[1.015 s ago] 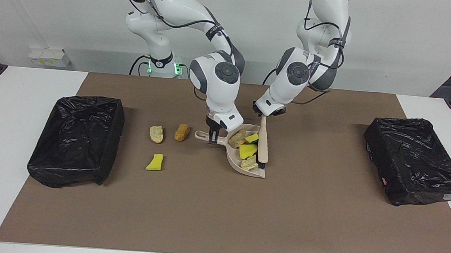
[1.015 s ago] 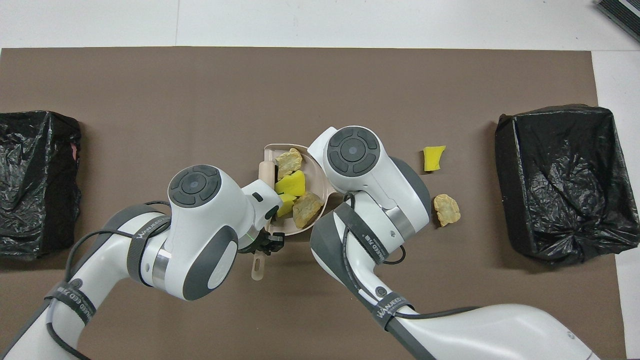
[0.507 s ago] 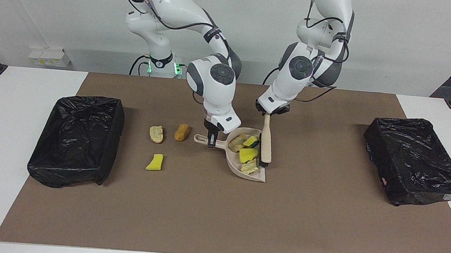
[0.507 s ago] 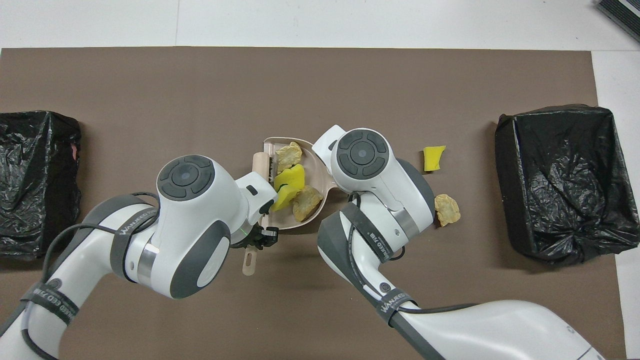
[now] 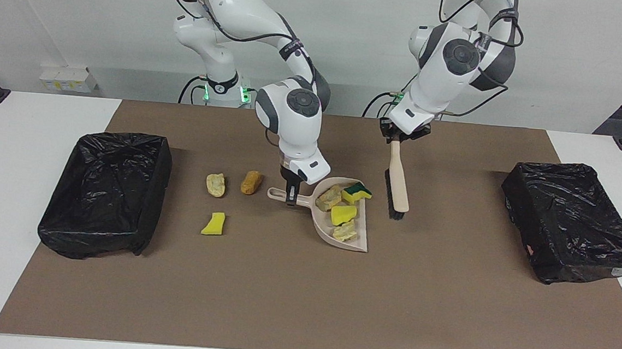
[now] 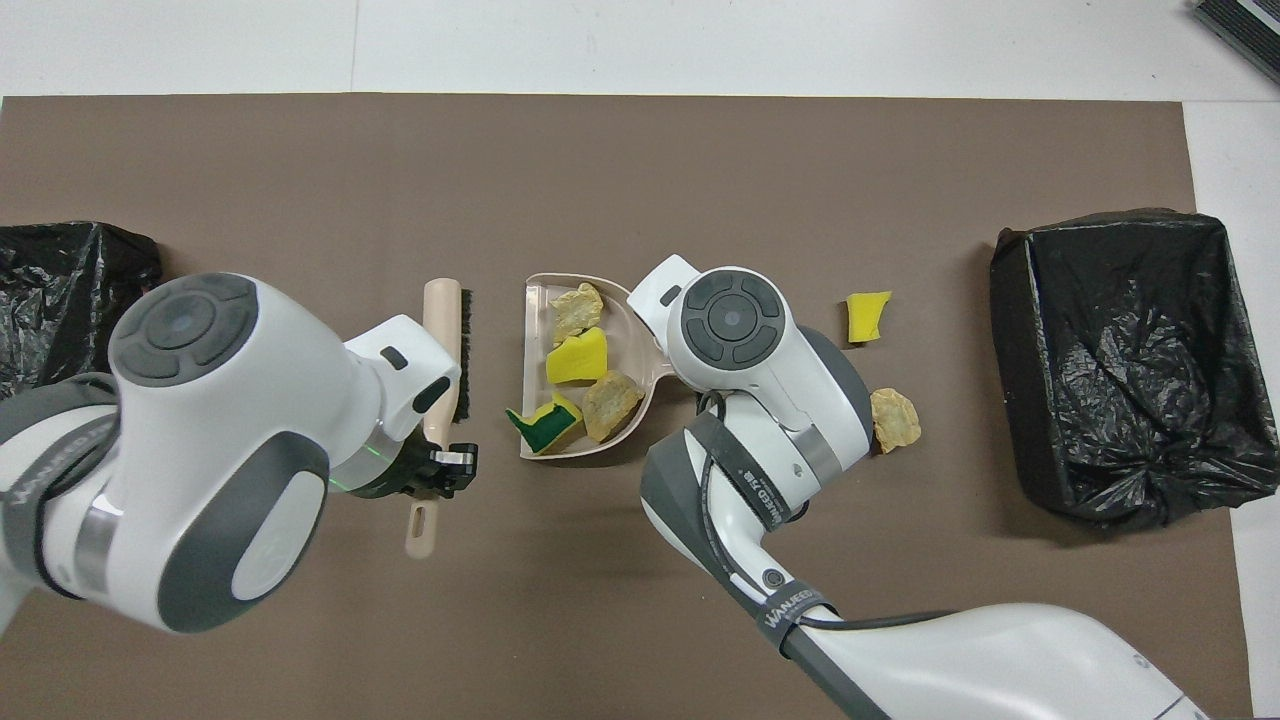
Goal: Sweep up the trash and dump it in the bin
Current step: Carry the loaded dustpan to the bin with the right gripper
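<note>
Next, my left gripper sets the wooden brush down on the bare brown mat point(image 6: 518, 559) just nearer me than the beige dustpan. The brush now hangs over the mat.
A beige dustpan point(image 5: 319, 223) point(image 6: 535, 290) lies mid-mat with several pieces of trash point(image 5: 342, 214) point(image 6: 577, 359) in it. My right gripper point(image 5: 291, 194) is shut on the dustpan's handle; the arm hides it from overhead. My left gripper point(image 5: 398, 138) is shut on the handle of a wooden brush point(image 5: 398, 183) point(image 6: 443, 330), which is held about level over the mat beside the pan, toward the left arm's end. Three loose scraps lie toward the right arm's end: a tan one point(image 5: 215, 184) point(image 6: 893, 418), an orange-brown one point(image 5: 251, 182) and a yellow one point(image 5: 214, 224) point(image 6: 866, 315).
Two bins lined with black bags stand on the brown mat, one at the right arm's end point(image 5: 107, 190) point(image 6: 1130, 360) and one at the left arm's end point(image 5: 573, 220) point(image 6: 60, 290). A white table edge frames the mat.
My left arm has lifted the brush out of the dustpan and carried it toward its own end. The yellow-green scrap shifted inside the pan. The right gripper and dustpan barely moved.
</note>
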